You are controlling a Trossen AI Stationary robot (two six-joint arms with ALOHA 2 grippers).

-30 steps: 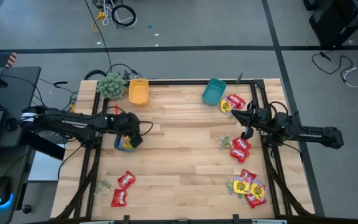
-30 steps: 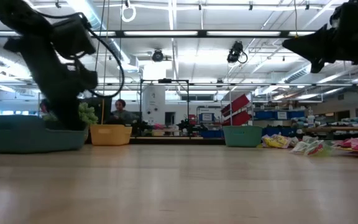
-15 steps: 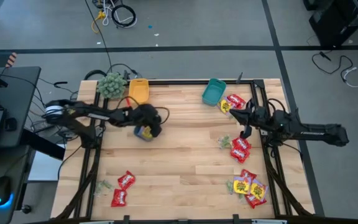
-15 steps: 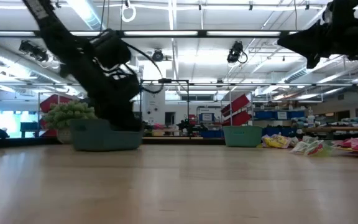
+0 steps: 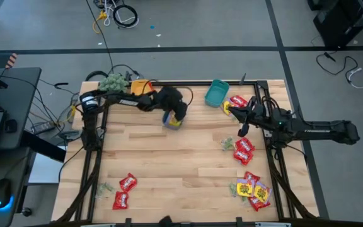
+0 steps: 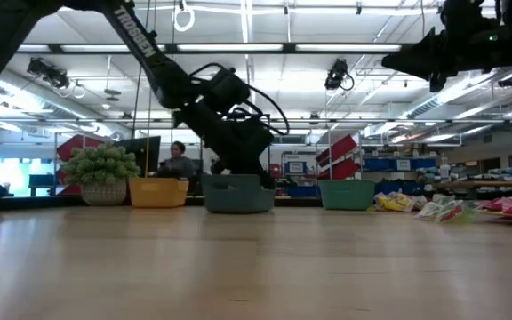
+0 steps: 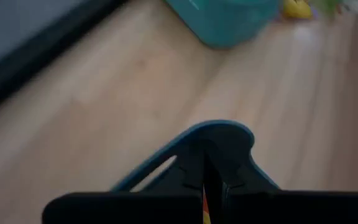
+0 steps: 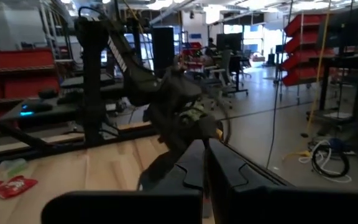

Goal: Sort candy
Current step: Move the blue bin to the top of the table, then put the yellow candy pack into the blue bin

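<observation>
The robot's right gripper should next go to the yellow packet beside the teal bin and close on the packet's purple end [image 5: 229,105] near the red packet.
My left gripper [image 5: 174,114] is shut inside the blue bin [image 5: 171,120], which stands on the table between the orange bin [image 5: 140,87] and the teal bin [image 5: 217,93]; a yellow packet shows inside it. In the low view the blue bin [image 6: 238,193] sits under the arm. My right gripper [image 5: 242,130] hangs shut above the table's right side, beside the candy. Red and yellow packets lie by the teal bin [image 5: 236,104], at the right edge [image 5: 243,150] and in a pile [image 5: 252,188]. Two red ones [image 5: 125,190] lie near left. Pale green ones [image 5: 227,143] lie mid-right. My left gripper [image 7: 204,183] reaches inside the blue bin with its two fingers shut, coming from above and slanting down. The bin stands upright with its bottom on the table [image 6: 238,210].
The fuzzy green ball [image 5: 111,82] sits at the far left corner beside the orange bin, which my left arm partly covers. Dark frame rails [image 5: 93,157] run along both sides of the table. Bare wood [image 5: 175,164] spreads across the middle. A person [image 6: 178,160] sits beyond the table.
My left gripper has swept from the table's left side toward the far edge and the right, dragging the blue bin along the table to a spot between the orange and teal bins. My right gripper has edged slightly toward the far left, staying shut.
</observation>
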